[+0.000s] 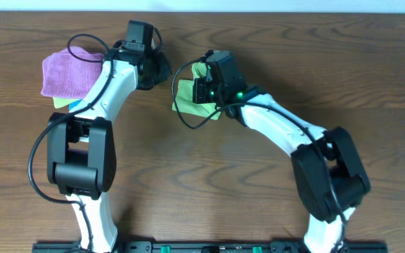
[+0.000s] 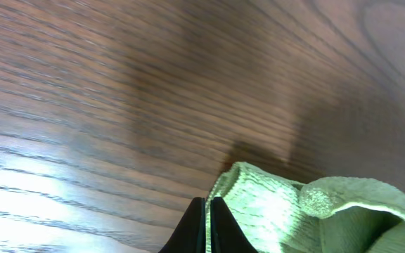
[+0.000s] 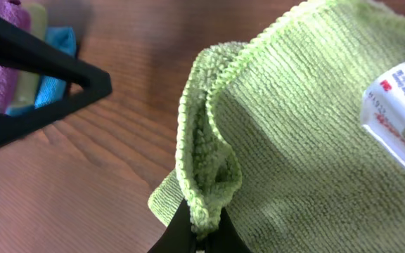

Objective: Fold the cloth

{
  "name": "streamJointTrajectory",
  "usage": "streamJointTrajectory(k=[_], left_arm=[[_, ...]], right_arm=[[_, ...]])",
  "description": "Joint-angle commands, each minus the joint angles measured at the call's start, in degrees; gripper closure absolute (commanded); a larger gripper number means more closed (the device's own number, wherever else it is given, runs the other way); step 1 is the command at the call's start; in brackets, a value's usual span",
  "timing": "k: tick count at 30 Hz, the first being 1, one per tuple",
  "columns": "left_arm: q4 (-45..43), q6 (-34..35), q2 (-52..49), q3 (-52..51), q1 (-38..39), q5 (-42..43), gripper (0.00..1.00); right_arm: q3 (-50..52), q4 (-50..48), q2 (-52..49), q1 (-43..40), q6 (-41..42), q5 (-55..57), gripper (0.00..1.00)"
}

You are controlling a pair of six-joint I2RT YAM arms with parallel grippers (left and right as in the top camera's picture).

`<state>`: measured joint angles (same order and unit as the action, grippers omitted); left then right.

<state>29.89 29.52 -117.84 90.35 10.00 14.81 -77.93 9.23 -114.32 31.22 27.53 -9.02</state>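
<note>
The cloth's hem is bunched up in my right gripper, so I need to open it, back away so the hem lies flatter, and then take it near its corner (image 3: 194, 200).
The lime-green cloth (image 1: 188, 95) lies crumpled at the table's middle back, partly under my right gripper. In the right wrist view the cloth (image 3: 308, 119) fills the right side, its white and red tag (image 3: 396, 105) facing up. My right gripper (image 3: 201, 232) is shut on a bunched fold of the cloth's hem; it also shows in the overhead view (image 1: 206, 88). My left gripper (image 2: 208, 219) is shut, its tips just left of the cloth's edge (image 2: 273, 207) and holding nothing. From overhead it (image 1: 162, 70) sits to the cloth's upper left.
A pile of other cloths lies at the back left: a purple cloth (image 1: 67, 69) on top, with a pale green one (image 1: 62, 103) and a teal one (image 1: 78, 105) peeking out below. The pile also shows in the right wrist view (image 3: 9, 42). The table is dark wood.
</note>
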Motion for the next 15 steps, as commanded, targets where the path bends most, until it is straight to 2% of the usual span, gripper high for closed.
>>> streamJointTrajectory(k=[1, 12, 13, 15], left_arm=[[0.31, -1.27, 2.34, -0.44, -1.20, 0.02, 0.94], [0.11, -1.27, 4.92, -0.44, -4.33, 0.02, 0.94], [0.09, -1.27, 4.98, -0.44, -4.48, 0.00, 0.94], [0.09, -1.25, 5.11, -0.44, -4.79, 0.02, 0.94]], right_arm=[[-2.45, 0.66, -2.40, 1.33, -1.73, -0.33, 0.99], [-2.86, 1.11, -3.98, 3.34, -1.75, -0.26, 0.97], [-2.86, 1.09, -3.98, 3.43, -1.75, -0.24, 0.92], [-2.86, 1.09, -3.98, 3.72, -1.75, -0.31, 0.72]])
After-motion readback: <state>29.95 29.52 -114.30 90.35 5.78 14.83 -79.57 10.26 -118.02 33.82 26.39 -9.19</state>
